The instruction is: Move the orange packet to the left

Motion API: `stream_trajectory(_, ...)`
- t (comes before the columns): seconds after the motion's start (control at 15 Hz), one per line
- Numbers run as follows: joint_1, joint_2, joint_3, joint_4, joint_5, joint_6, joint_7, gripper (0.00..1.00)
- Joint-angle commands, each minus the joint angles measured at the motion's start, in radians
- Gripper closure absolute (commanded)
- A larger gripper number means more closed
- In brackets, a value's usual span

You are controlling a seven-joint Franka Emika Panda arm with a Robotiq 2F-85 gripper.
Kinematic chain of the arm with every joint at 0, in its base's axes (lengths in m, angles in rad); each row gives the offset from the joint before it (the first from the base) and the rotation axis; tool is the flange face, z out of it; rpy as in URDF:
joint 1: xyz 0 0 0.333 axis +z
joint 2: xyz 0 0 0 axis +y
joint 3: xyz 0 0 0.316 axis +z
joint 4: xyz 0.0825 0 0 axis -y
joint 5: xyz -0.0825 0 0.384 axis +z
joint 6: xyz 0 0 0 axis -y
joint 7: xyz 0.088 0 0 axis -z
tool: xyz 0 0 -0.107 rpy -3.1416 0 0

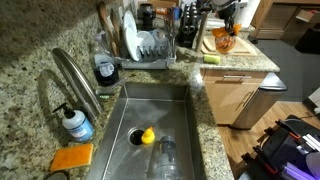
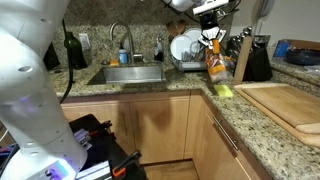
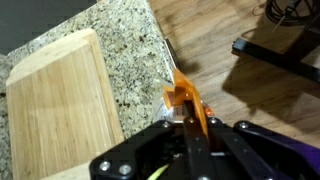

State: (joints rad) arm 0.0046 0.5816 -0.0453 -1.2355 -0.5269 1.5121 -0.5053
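My gripper is to let go of the orange packet on the counter (image 1: 190, 70) between the sink corner and the yellow-green sponge.
The orange packet (image 1: 225, 42) is a small crinkly orange bag that hangs from my gripper (image 1: 223, 28) above the counter, right of the dish rack. In an exterior view the orange packet (image 2: 214, 64) dangles under the gripper (image 2: 211, 40), just above the counter near the knife block. In the wrist view the gripper (image 3: 190, 122) is shut on the top of the orange packet (image 3: 183, 98), which hangs over the counter edge beside the wooden cutting board (image 3: 60, 100).
A dish rack (image 1: 150, 45) with plates stands left of the packet. A yellow-green sponge (image 1: 212, 59) lies on the counter below it. The sink (image 1: 185, 95) holds a yellow duck (image 1: 147, 136) and a glass (image 1: 167, 155). An orange sponge (image 1: 72, 157), soap bottle (image 1: 75, 122) and knife block (image 2: 245, 60) stand nearby.
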Motion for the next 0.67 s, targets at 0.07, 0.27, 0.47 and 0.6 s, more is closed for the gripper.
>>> stream_trajectory(0.07, 0.017, 0.001, 0.016, 0.001, -0.030, 0.037, -0.034, 0.99)
stream_trajectory(0.27, 0.011, 0.000, 0.015, 0.000, -0.033, 0.055, -0.055, 1.00)
stream_trajectory(0.47, -0.006, 0.010, 0.058, 0.016, 0.019, 0.102, -0.187, 1.00)
stream_trajectory(0.6, 0.006, 0.021, 0.073, 0.049, 0.036, 0.109, -0.268, 1.00)
